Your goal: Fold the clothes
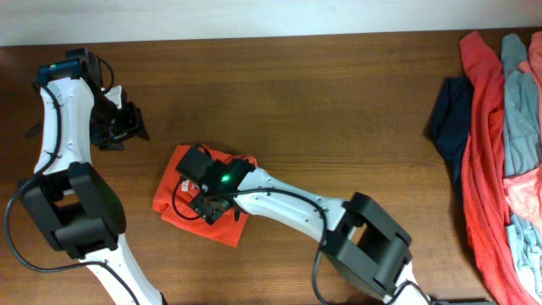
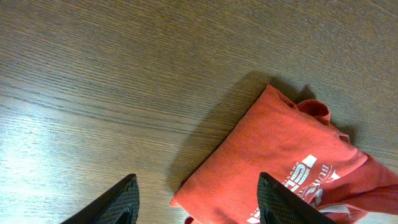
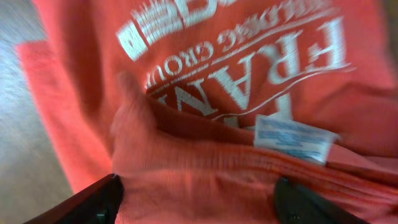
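Note:
The ribbed collar fabric is bunched over the white lettering, so the robot's right gripper will pinch the raised fold (image 3: 132, 118) near the edge of the T-shirt and pull it back flat.
The orange-red T-shirt (image 1: 168, 206) with white lettering lies folded into a small packet left of the table's middle. My right gripper (image 1: 206, 203) is directly on it. In the right wrist view its fingers (image 3: 199, 205) are wide apart, with the ribbed collar fabric of the T-shirt (image 3: 205, 74) bulging between them; a white label (image 3: 292, 140) shows. My left gripper (image 1: 131, 127) hovers up and left of the shirt, open and empty (image 2: 199, 205). In the left wrist view the shirt's folded corner (image 2: 280, 149) lies between and beyond the fingers.
A pile of other clothes lies at the table's right edge: a red garment (image 1: 484, 127), a grey-blue one (image 1: 517, 93), a navy one (image 1: 449, 110) and a pink one (image 1: 529, 182). Bare wooden table (image 1: 322, 102) lies between the shirt and the pile.

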Tool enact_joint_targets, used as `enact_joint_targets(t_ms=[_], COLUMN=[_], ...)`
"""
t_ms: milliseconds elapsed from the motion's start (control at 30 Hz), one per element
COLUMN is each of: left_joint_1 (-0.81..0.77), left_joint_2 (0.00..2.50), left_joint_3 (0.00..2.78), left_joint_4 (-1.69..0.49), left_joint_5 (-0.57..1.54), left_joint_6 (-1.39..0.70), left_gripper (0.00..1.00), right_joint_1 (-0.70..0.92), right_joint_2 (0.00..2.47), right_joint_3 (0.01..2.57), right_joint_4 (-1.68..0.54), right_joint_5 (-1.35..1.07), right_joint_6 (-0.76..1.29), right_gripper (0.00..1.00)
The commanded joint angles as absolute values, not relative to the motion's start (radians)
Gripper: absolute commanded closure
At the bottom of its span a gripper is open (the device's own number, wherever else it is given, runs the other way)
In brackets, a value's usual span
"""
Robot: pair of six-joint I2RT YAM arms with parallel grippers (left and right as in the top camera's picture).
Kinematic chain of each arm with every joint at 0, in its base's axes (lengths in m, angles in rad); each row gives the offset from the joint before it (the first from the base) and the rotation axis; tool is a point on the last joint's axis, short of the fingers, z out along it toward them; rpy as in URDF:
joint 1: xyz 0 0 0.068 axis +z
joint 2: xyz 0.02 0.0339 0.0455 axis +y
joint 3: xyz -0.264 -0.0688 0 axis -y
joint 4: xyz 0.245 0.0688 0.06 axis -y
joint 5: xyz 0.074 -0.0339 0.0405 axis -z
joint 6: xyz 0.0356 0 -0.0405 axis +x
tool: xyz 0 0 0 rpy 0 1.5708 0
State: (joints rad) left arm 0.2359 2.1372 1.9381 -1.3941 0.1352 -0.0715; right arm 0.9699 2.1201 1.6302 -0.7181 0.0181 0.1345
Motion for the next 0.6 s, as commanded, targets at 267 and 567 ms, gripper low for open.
enact_joint_targets(t_ms=[267, 567], left_joint_1=[0.239, 0.239], left_joint_2=[2.121, 2.121], left_joint_3=[1.943, 1.943], left_joint_4=[-1.395, -1.396], left_joint_5=[0.15, 0.15], left_joint_6=[-0.059, -0.059], left_gripper=[0.39, 0.39], right_joint_1=[0.989, 1.068], right_joint_2=[2.112, 2.06], right_joint_3=[1.723, 1.776], right_joint_4=[-0.904, -1.127], right_joint_5=[0.078, -0.165], right_joint_6=[0.219, 0.218], right_gripper=[0.96, 0.95])
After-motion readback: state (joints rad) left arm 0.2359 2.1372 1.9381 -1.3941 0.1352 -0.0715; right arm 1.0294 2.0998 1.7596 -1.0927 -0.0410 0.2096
